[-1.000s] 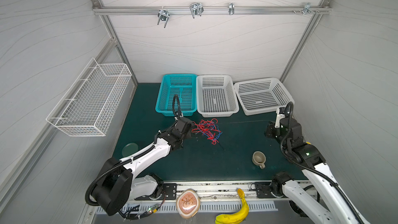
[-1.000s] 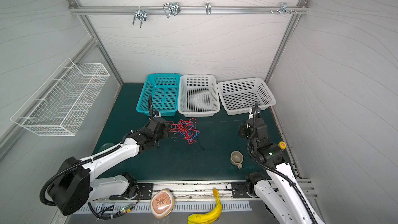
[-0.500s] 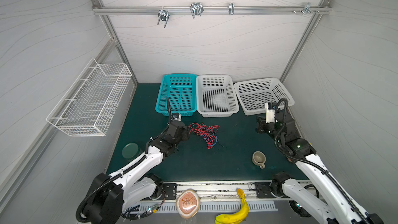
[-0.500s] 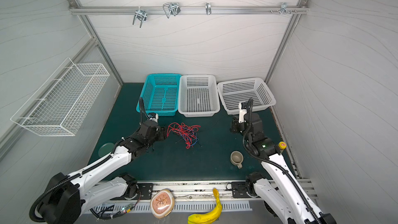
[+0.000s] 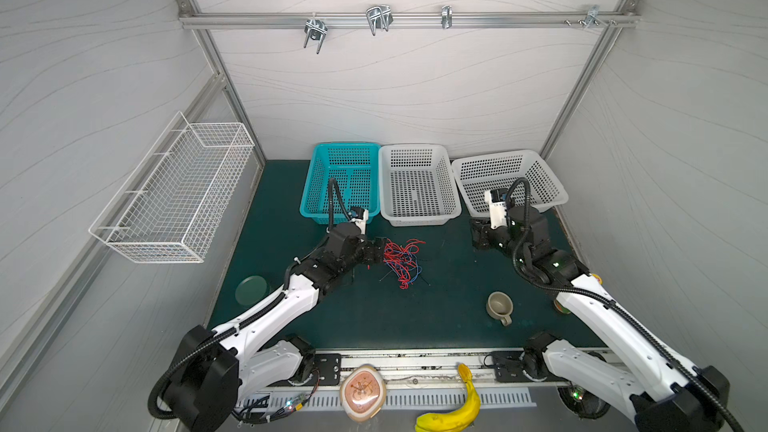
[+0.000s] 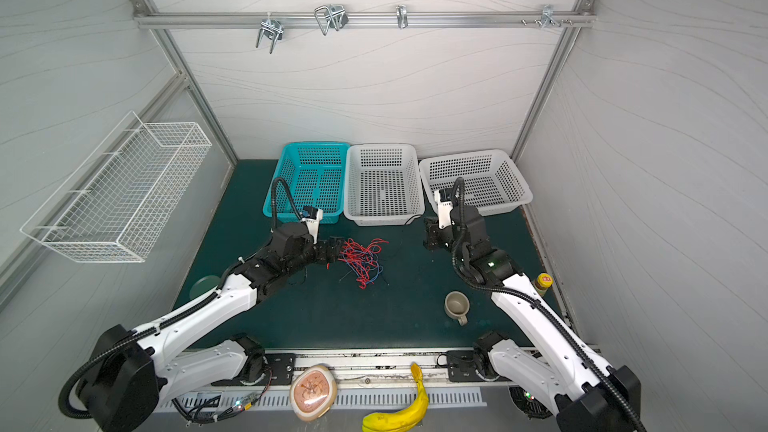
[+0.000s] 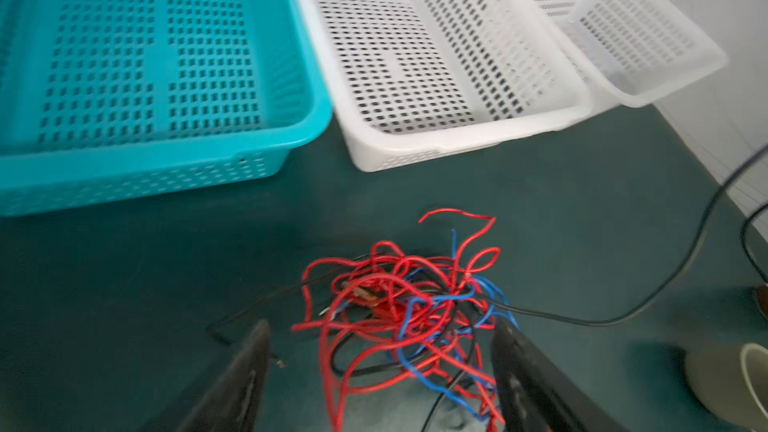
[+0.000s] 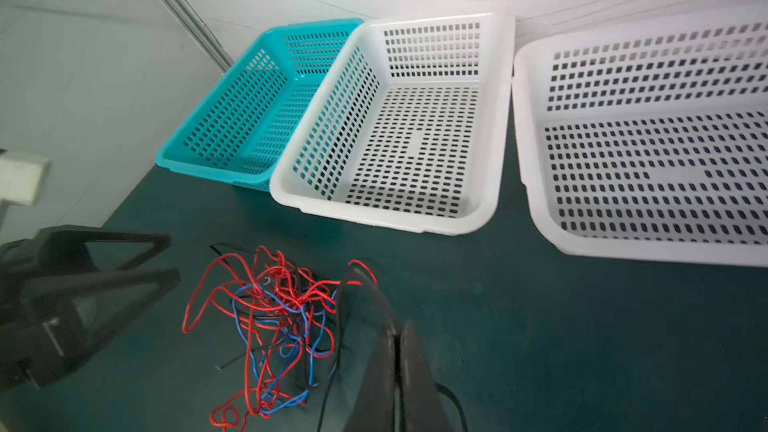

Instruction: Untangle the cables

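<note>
The black cable is the next thing my left gripper needs to go to, and it should close on its part (image 5: 429,256) (image 7: 556,317) just outside the tangle, towards my right gripper.
The cables (image 5: 401,259) (image 6: 361,261) lie in a tangled bunch of red, blue and black wires on the dark green mat. My left gripper (image 5: 376,251) (image 6: 332,249) is open at the bunch's left edge. In the left wrist view the cables (image 7: 407,305) sit between its spread fingers, on the mat. My right gripper (image 5: 478,236) (image 8: 397,338) is shut to the right of the bunch (image 8: 274,313). One black cable (image 7: 623,321) (image 8: 332,367) runs from the tangle to its tips.
A teal basket (image 5: 312,197) and two white baskets (image 5: 419,220) (image 5: 540,172) stand along the back. A mug (image 5: 498,307) sits front right and a green lid (image 5: 251,289) front left. A wire basket (image 5: 174,189) hangs on the left wall. A bottle (image 6: 543,282) stands beside the right arm.
My left gripper has gone from shut to open at the bunch's edge. My right gripper, still shut, has moved left toward the bunch, and the black cable has slackened.
</note>
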Robot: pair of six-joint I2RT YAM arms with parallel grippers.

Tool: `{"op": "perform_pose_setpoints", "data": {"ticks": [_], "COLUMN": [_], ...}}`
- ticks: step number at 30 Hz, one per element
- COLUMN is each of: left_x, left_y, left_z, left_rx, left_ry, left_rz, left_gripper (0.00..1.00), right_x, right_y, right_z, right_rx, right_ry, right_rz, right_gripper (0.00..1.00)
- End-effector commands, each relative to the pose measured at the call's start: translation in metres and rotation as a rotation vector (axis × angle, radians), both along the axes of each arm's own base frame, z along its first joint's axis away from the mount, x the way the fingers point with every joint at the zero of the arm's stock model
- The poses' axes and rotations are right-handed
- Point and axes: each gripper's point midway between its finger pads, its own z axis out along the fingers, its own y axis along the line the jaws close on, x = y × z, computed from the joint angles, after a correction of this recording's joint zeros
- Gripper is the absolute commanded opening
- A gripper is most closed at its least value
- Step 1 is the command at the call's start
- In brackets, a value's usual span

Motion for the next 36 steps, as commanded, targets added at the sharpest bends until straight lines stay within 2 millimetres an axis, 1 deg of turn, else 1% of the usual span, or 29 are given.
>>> {"op": "perform_pose_setpoints", "data": {"ticks": [1, 4, 7, 9, 13, 17, 20, 23, 25, 27, 28, 32, 33, 36], "left_x": [0.001, -0.004, -0.009, -0.012, -0.01, 0.002, 0.009, 0.011, 0.013, 0.016, 0.016, 0.014, 0.013, 0.011], "left_y": [-0.054, -0.086, -0.11, -0.122, -0.138, -0.145, -0.15, -0.157, -0.16, -0.161, -0.161, -0.166, -0.168, -0.17], "left_z": [0.029, 0.021, 0.011, 0.007, -0.003, -0.016, -0.024, -0.028, -0.028, -0.028, -0.03, -0.02, -0.015, 0.007], "left_rx": [-0.01, -0.002, 0.022, 0.034, 0.054, 0.079, 0.097, 0.091, 0.084, 0.091, 0.099, 0.06, 0.042, -0.008], "left_ry": [-0.128, -0.137, -0.143, -0.149, -0.128, -0.098, -0.06, -0.029, -0.006, 0.022, 0.038, 0.052, 0.048, 0.019], "left_rz": [-0.202, -0.313, -0.402, -0.446, -0.493, -0.471, -0.456, -0.472, -0.459, -0.451, -0.446, -0.451, -0.457, -0.464], "left_gripper": [0.85, 0.85, 0.85, 0.85, 0.83, 0.77, 0.67, 0.49, 0.3, 0.05, 0.0, 0.0, 0.0, 0.0], "right_x": [0.008, 0.014, 0.017, 0.02, 0.023, 0.022, 0.02, 0.017, 0.016, 0.014, 0.013, 0.012, 0.012, 0.011], "right_y": [0.008, 0.012, 0.014, 0.013, 0.01, 0.009, 0.008, 0.003, 0.0, -0.002, -0.003, -0.003, -0.004, -0.008], "right_z": [0.021, 0.02, 0.018, 0.016, 0.013, 0.014, 0.02, 0.025, 0.026, 0.026, 0.024, 0.014, 0.01, -0.004], "right_rx": [0.043, 0.035, 0.022, 0.009, -0.018, -0.02, -0.013, -0.012, -0.01, -0.008, -0.01, -0.019, -0.022, -0.039], "right_ry": [-0.034, -0.018, 0.002, 0.016, 0.033, 0.028, 0.01, -0.006, -0.013, -0.017, -0.015, 0.006, 0.015, 0.042], "right_rz": [0.001, 0.004, 0.005, -0.006, -0.025, -0.026, -0.023, -0.035, -0.043, -0.046, -0.048, -0.045, -0.049, -0.069], "right_gripper": [0.0, 0.0, 0.0, 0.0, 0.0, 0.0, 0.0, 0.0, 0.0, 0.0, 0.0, 0.0, 0.0, 0.05]}}
